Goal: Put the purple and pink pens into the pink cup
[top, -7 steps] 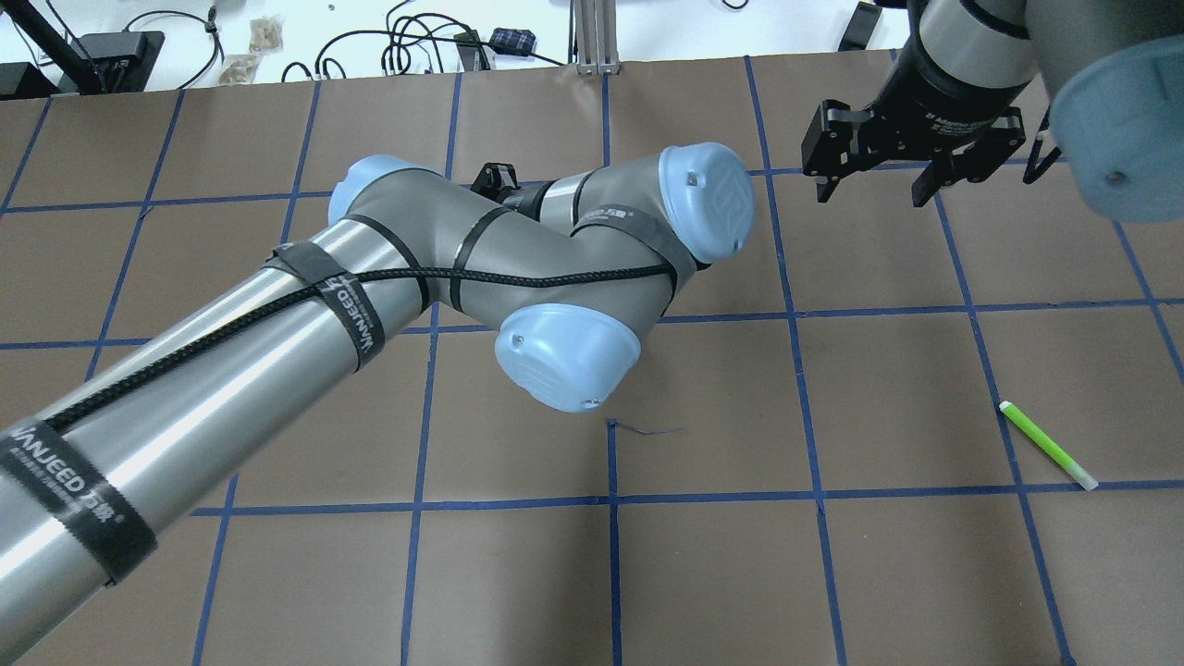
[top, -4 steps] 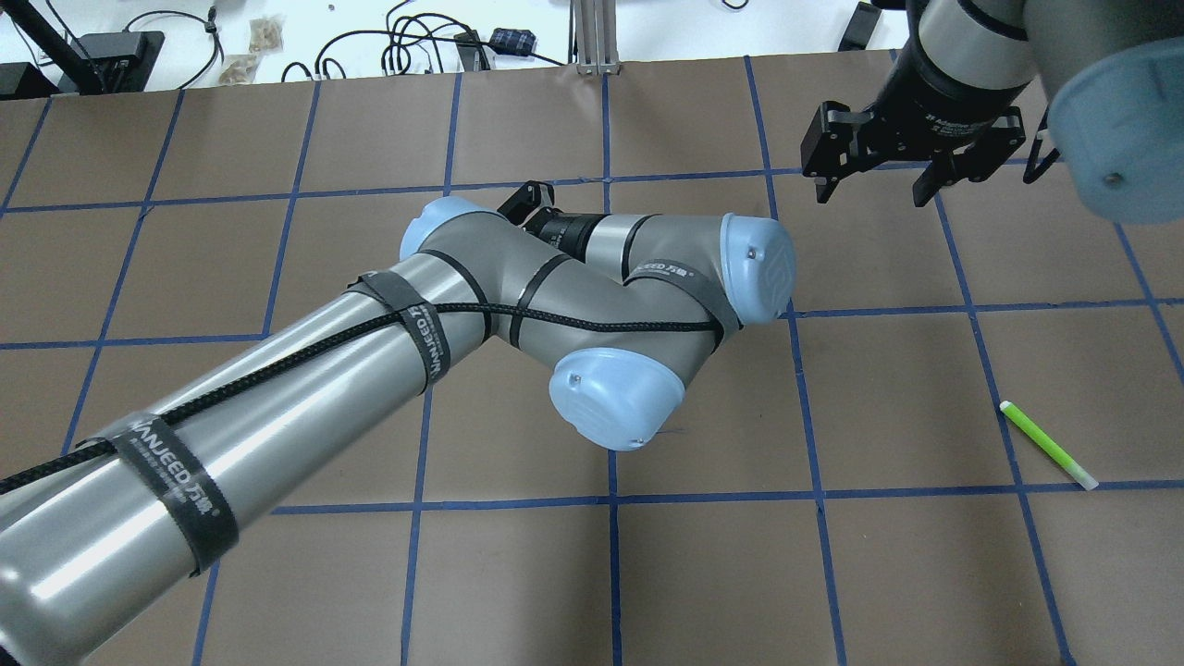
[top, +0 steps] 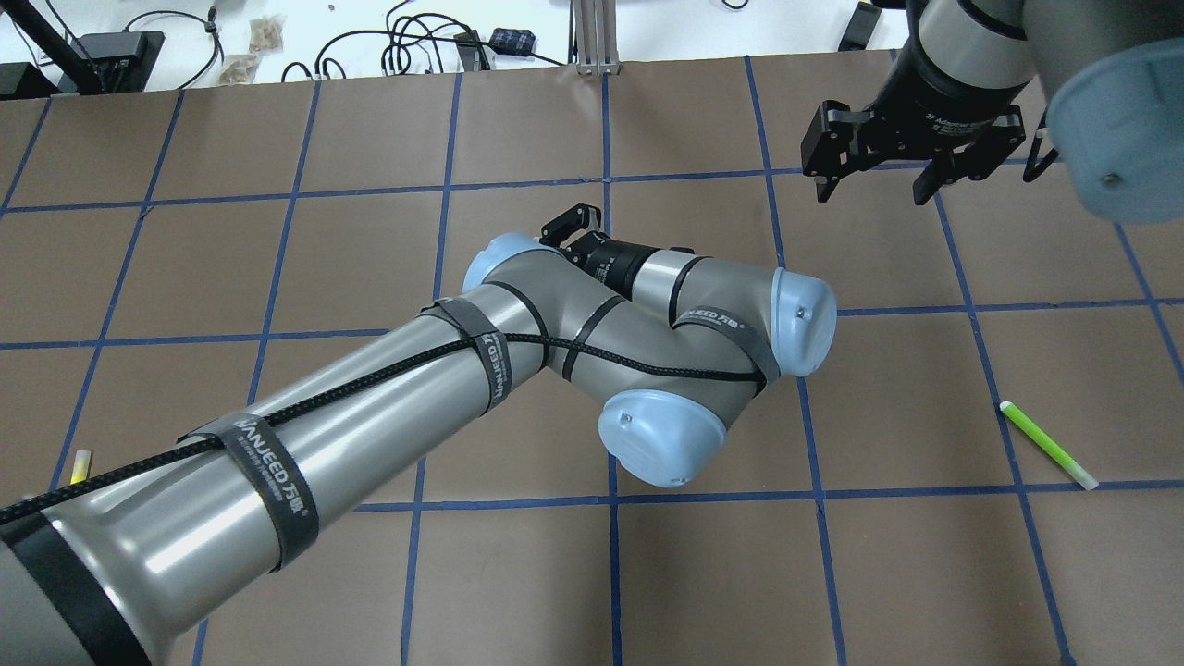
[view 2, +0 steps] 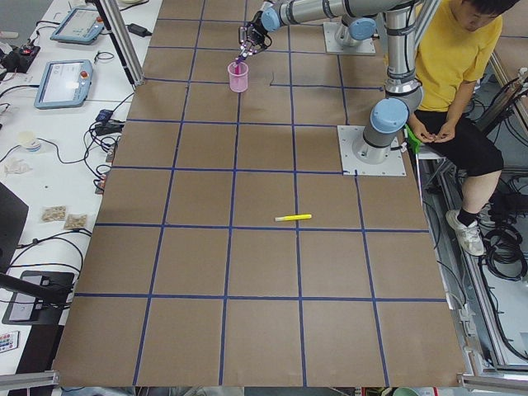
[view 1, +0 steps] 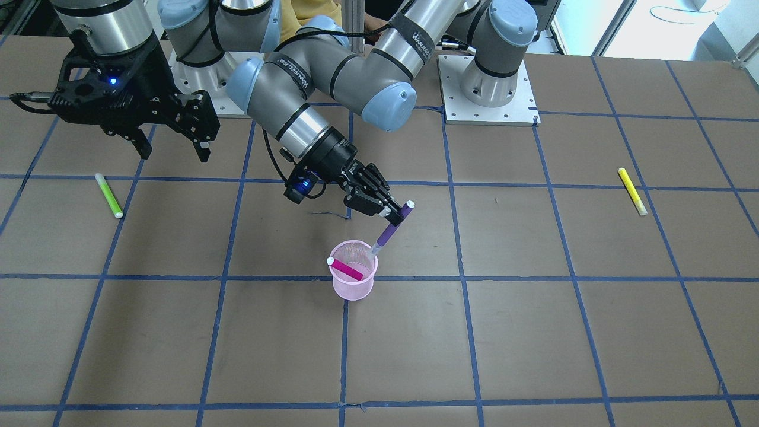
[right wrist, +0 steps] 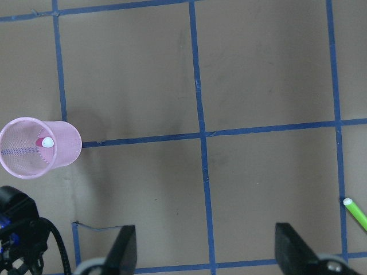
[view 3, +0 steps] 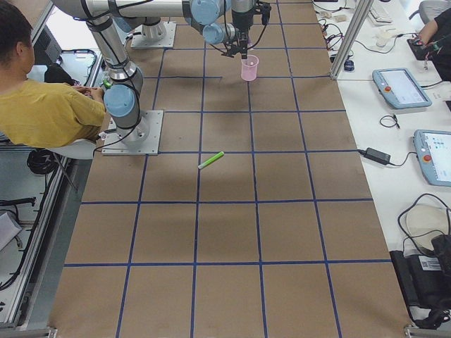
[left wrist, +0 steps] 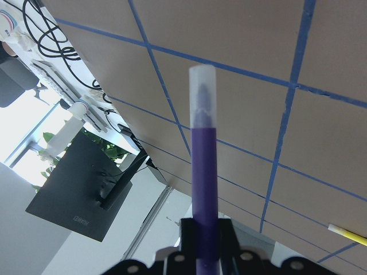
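Note:
I need to let go of the purple pen with my left gripper inside the pink cup point(view 1: 359, 271) next to the pink pen.
The pink mesh cup point(view 1: 354, 284) stands upright mid-table, with the pink pen point(view 1: 347, 270) leaning inside it. My left gripper point(view 1: 396, 212) is shut on the purple pen point(view 1: 388, 231) and holds it tilted, its clear-capped tip at the cup's far rim. The left wrist view shows the purple pen point(left wrist: 204, 172) between the fingers. My right gripper point(top: 874, 190) is open and empty, hovering well to the side; its wrist view shows the cup point(right wrist: 37, 152) at the left. In the overhead view my left arm hides the cup and both pens.
A green pen point(view 1: 109, 195) lies under my right arm's side of the table and also shows in the overhead view point(top: 1047, 445). A yellow pen point(view 1: 632, 191) lies far off on my left side. A person point(view 2: 445, 74) sits behind the robot bases.
My left arm has swung rightward in the overhead view, carrying its gripper along. The right arm has not moved.

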Controlling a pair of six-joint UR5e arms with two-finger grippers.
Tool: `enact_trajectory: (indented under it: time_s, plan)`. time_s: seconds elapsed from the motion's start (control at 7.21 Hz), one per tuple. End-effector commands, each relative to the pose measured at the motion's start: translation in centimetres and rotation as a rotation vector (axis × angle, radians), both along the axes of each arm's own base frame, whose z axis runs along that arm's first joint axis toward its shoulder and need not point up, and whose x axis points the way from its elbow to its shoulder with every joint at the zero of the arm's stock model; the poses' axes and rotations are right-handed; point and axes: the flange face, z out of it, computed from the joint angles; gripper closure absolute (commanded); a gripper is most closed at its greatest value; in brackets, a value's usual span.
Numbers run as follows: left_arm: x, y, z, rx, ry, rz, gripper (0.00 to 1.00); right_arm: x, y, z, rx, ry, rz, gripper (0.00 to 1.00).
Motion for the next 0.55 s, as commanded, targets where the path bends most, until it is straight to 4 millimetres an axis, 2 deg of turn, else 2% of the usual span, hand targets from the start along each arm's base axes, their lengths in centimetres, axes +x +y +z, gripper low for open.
enact_trajectory:
  time_s: [0.0,0.42]
  plan:
    - [-0.9,0.4,-0.8,0.005,-0.007,-0.016,1.00,0.0,-0.3,0.0,-0.001,0.000,0.000,0.13]
    - [-1.5,-0.2,-3.2,0.002,-0.003,-0.017,1.00,-0.2,-0.5,0.3,-0.011,-0.005,0.027,0.11]
